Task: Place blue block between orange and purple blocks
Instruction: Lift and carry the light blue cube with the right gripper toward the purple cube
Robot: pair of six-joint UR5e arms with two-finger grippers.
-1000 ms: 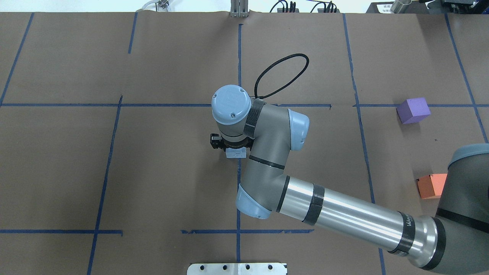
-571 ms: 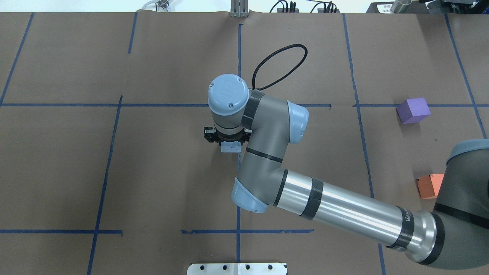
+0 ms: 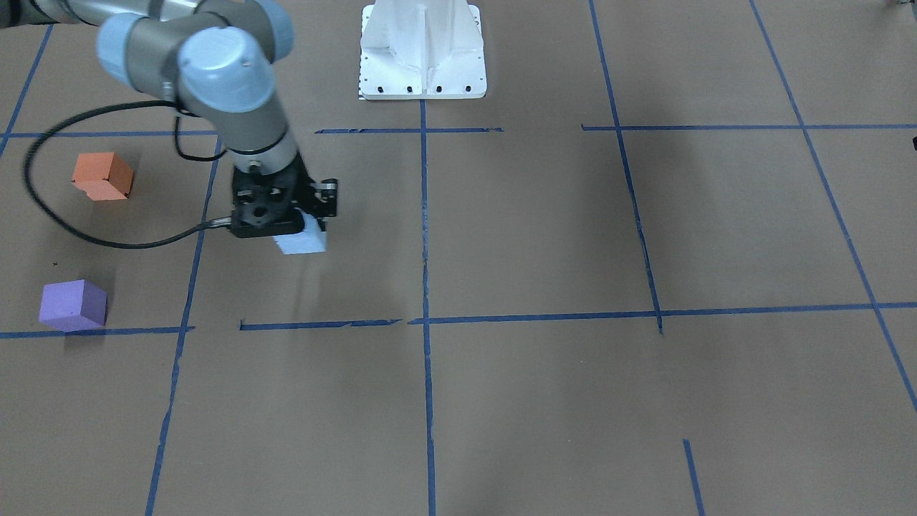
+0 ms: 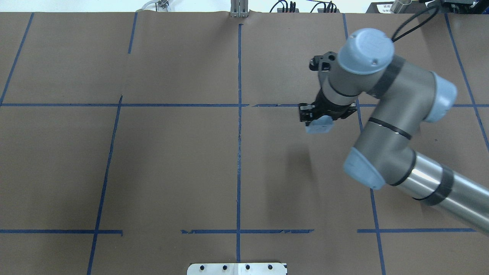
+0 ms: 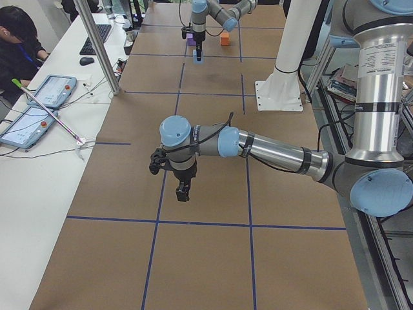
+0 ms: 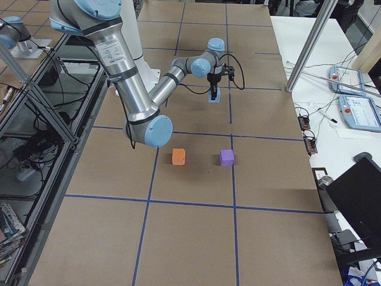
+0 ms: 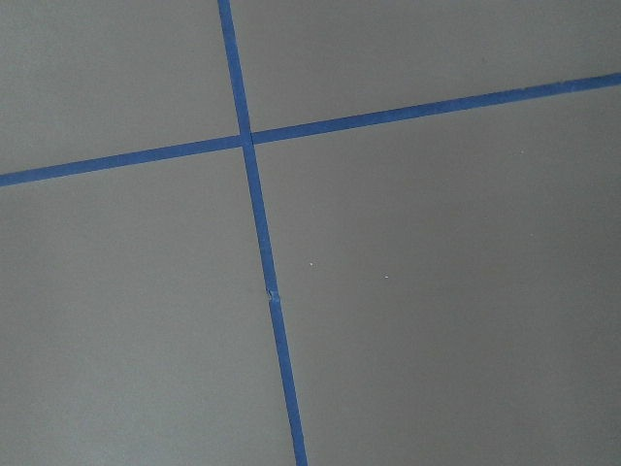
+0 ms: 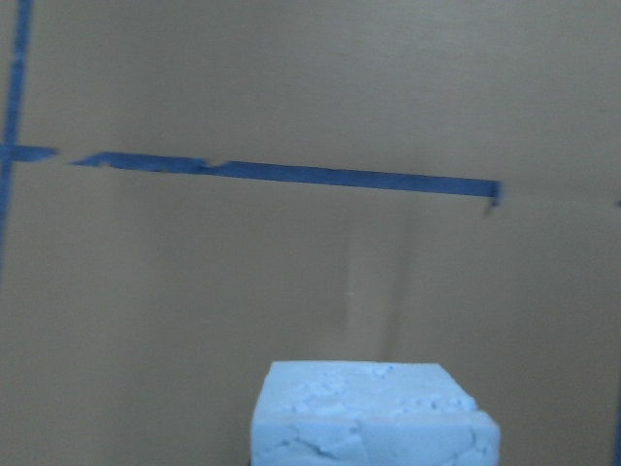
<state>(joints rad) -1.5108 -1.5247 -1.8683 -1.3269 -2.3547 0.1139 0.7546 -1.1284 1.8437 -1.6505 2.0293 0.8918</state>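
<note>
The robot's right gripper will release the light blue block, now held above the brown table, on the table midway [image 3: 90,249] between the orange and purple blocks.
My right gripper [image 3: 301,231] is shut on the light blue block [image 3: 301,241] and holds it above the brown table; the block's shadow lies on the paper beneath. In the overhead view the block [image 4: 319,125] hangs under the wrist, right of the centre line. The right wrist view shows its top [image 8: 374,413] at the bottom edge. The orange block [image 3: 102,175] and the purple block [image 3: 72,304] sit apart on the table beyond the gripper, with a gap between them; my right arm hides both in the overhead view. My left gripper [image 5: 183,191] hovers over the table's other end; I cannot tell its state.
Blue tape lines [image 4: 239,126] grid the brown paper. The white robot base [image 3: 423,50] stands at the table's edge. An operator [image 5: 19,45] and tablets [image 5: 55,90] are at a side table, beside a metal pole [image 5: 97,45].
My right arm has swung from the table's centre to the right and farther out, carrying the blue block over the paper. It now covers the orange and purple blocks in the overhead view.
</note>
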